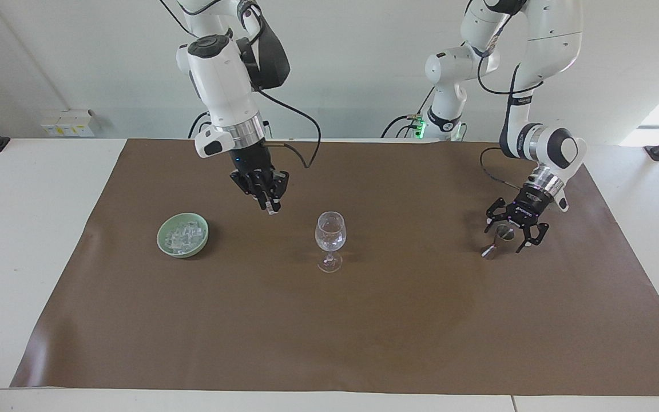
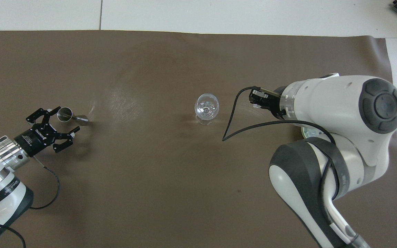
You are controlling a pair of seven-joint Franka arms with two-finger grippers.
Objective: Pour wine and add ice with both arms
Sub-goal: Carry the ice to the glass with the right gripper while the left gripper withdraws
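My right gripper is going to release the ice cube, now in the air over the mat, inside the clear stemmed wine glass [image 2: 206,109] that is on the brown mat.
A pale green bowl [image 1: 163,238] holds a heap of clear ice [image 1: 183,233] toward the right arm's end of the table. My right gripper [image 1: 271,206] [image 2: 255,102] hangs in the air over the mat between the bowl and the clear stemmed wine glass [image 1: 330,231] [image 2: 206,106]. It is shut on a small clear ice cube [image 1: 273,210]. The shiny metal jigger [image 1: 497,239] [image 2: 67,115] stands toward the left arm's end. No wine shows in it. My left gripper [image 1: 511,236] [image 2: 62,120] is low and open, one finger on each side of the jigger's upper cup.
A brown mat [image 1: 329,332] covers most of the white table, and everything stands on it. In the overhead view the right arm's bulk hides nearly all of the bowl. A black cable loops down from the right wrist.
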